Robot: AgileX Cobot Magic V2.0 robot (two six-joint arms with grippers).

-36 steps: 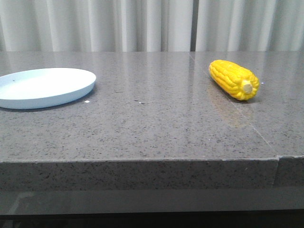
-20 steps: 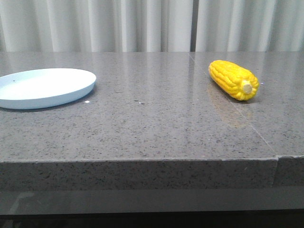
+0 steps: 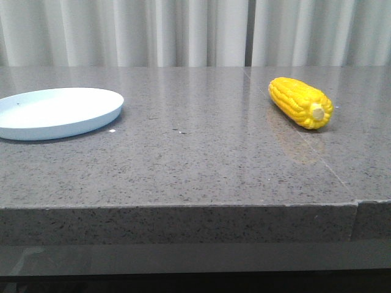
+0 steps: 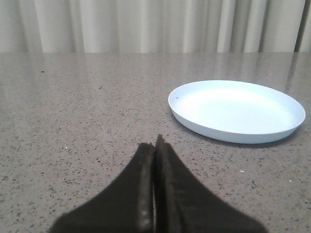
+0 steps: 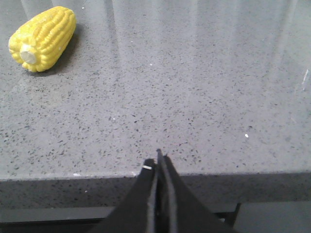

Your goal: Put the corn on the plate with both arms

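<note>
I should next use my left gripper to grab the rim of the plate (image 3: 2, 112) (image 4: 170, 100) at the end farthest from the yellow corn, to pull the plate closer.
The yellow corn (image 3: 302, 102) lies on its side at the right of the grey stone table, its cream stub end toward the front. It also shows in the right wrist view (image 5: 43, 38). The pale blue-white plate (image 3: 55, 112) sits at the left of the table, with nothing on it, and shows in the left wrist view (image 4: 236, 110). My left gripper (image 4: 155, 145) is shut and empty, low over the table, short of the plate. My right gripper (image 5: 158, 162) is shut and empty, at the table's front edge, well away from the corn. Neither gripper shows in the front view.
The table's front edge (image 3: 183, 207) runs across the front view, with a seam (image 3: 357, 202) at the right. White curtains (image 3: 183, 30) hang behind the table.
</note>
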